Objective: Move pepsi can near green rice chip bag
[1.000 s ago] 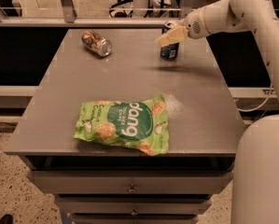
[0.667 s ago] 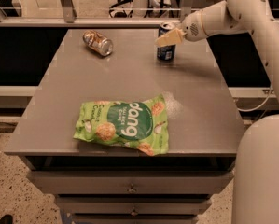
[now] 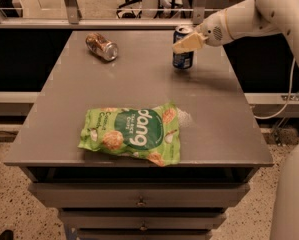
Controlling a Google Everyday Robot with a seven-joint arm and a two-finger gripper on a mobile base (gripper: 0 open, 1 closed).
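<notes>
Next, I set the pepsi can down next to the far corner of the green rice chip bag (image 3: 185, 116), on the side of my gripper.
The pepsi can (image 3: 182, 57) stands upright on the far right part of the grey table (image 3: 214, 114); it is dark blue with a silver top. My gripper (image 3: 188, 42) reaches in from the right and sits at the can's upper part, covering part of it. The green rice chip bag (image 3: 131, 134) lies flat near the table's front edge, well in front of the can.
A brownish-silver can (image 3: 102, 46) lies on its side at the far left of the table. Drawers (image 3: 139, 201) sit under the tabletop. A rail (image 3: 89, 24) runs behind the table, and a white cable (image 3: 289, 89) hangs at the right.
My gripper has closed on the upper part of the pepsi can. The can has moved slightly toward the front with my gripper; the bag and the brownish can stay where they were.
</notes>
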